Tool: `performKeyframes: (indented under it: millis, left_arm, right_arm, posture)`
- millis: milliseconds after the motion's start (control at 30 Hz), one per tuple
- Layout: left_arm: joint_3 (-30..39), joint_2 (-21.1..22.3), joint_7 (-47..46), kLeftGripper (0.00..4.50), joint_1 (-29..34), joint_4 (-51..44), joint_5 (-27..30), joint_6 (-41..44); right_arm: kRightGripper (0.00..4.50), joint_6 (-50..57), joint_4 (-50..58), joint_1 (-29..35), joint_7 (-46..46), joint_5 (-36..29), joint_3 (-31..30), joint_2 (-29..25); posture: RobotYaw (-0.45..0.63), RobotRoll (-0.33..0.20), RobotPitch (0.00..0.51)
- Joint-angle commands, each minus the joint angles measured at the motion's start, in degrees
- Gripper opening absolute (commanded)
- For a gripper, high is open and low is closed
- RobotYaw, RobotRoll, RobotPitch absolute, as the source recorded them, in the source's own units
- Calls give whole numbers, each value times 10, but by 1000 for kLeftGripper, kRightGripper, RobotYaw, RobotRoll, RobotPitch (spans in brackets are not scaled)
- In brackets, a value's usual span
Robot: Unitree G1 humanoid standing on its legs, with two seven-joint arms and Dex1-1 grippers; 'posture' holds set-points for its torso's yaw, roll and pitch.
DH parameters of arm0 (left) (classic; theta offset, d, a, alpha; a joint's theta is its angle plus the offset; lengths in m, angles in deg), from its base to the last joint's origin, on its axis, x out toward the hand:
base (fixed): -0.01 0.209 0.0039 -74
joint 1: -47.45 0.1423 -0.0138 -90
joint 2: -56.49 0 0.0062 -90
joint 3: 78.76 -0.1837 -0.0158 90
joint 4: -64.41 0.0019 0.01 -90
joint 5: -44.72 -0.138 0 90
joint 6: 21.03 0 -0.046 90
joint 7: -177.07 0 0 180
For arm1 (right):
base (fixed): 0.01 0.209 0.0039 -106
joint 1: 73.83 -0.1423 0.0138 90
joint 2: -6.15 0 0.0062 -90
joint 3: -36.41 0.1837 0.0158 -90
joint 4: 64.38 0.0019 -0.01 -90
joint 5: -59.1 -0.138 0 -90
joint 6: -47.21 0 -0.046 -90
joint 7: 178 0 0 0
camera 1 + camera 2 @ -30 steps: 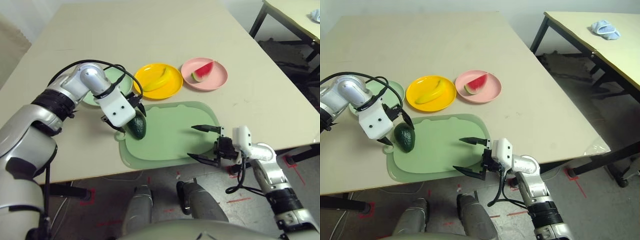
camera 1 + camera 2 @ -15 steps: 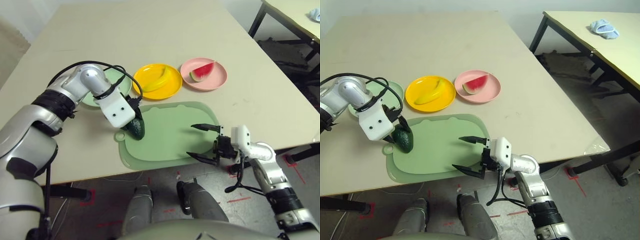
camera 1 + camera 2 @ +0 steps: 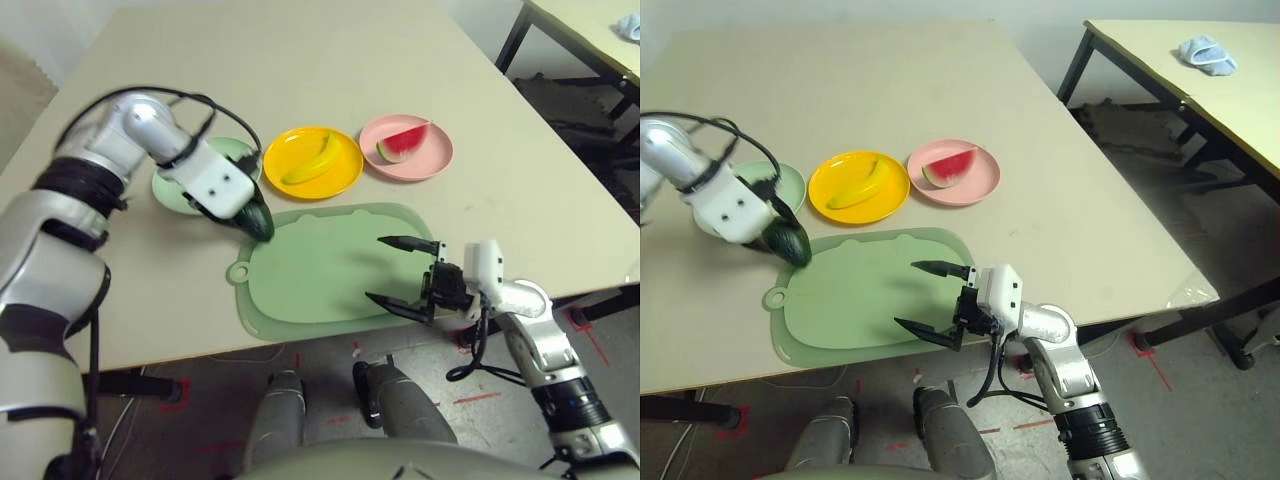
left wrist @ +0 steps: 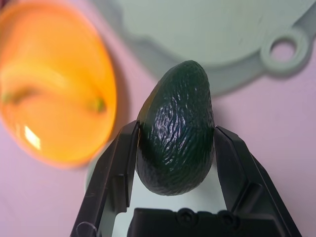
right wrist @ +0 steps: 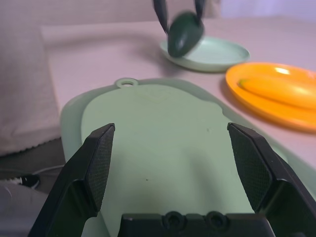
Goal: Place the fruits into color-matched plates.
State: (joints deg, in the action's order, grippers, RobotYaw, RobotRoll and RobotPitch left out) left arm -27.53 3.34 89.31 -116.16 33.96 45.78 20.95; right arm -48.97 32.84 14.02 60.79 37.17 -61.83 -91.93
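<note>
Next, my left gripper releases the dark green avocado, now held just off the table, in the pale green plate (image 3: 199, 167), a bit toward the plate's far rim.
My left gripper (image 3: 250, 214) is shut on the dark green avocado (image 3: 256, 219) and holds it just off the table, between the cutting board's far left corner and the pale green plate (image 3: 168, 191). In the left wrist view the avocado (image 4: 177, 143) sits clamped between both black fingers (image 4: 116, 170). The banana (image 3: 308, 160) lies in the yellow-orange plate (image 3: 342, 176). The watermelon wedge (image 3: 398, 144) rests in the pink plate (image 3: 432, 160). My right gripper (image 3: 401, 272) hangs open with nothing in it over the board's near right edge.
The pale green cutting board (image 3: 320, 275) lies at the table's near edge, its ring handle (image 3: 240, 272) to the left. A second table with a blue cloth (image 3: 1207, 55) stands to the right. The far half of my table is bare.
My left gripper has shut on the avocado, lifted it off the cutting board and carried it to the far left, toward the pale green plate. The right gripper has barely shifted.
</note>
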Motion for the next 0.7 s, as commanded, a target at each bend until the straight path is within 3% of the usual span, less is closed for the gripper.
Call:
performKeyframes:
  millis: [33, 133, 233, 333, 400, 567, 700]
  left_arm:
    - [31, 4, 3, 2587, -2, 22, -3, 21]
    - [51, 12, 0, 2587, -12, 43, -38, 16]
    - [46, 28, -64, 2587, -25, 74, -122, -1]
    - [32, 32, -251, 2586, -30, 108, -222, 41]
    - [28, 29, -319, 2586, -24, 125, -265, 63]
    - [44, 3, -441, 2586, 19, 158, -310, 113]
    - [54, -15, -482, 2586, 34, 164, -323, 122]
  right_arm:
    - [4500, 10, 17, 12, -21, -2, 4, 5]
    - [4500, 11, 21, 10, -30, 1, 2, 8]
    - [4500, 16, 27, 5, -41, -2, 5, 10]
    - [4500, 42, 47, 8, -63, -6, 8, 8]
    - [4500, 57, 60, 12, -73, -7, 9, 7]
    - [4500, 107, 135, 50, -122, -21, 9, 13]
    - [4500, 110, 155, 72, -129, -15, 1, 13]
  posture:
    - [-142, 0, 142]
    - [-145, 0, 140]
    - [-144, 0, 139]
    - [-141, 0, 141]
    - [-137, 0, 143]
    - [-136, 0, 149]
    - [-165, 0, 164]
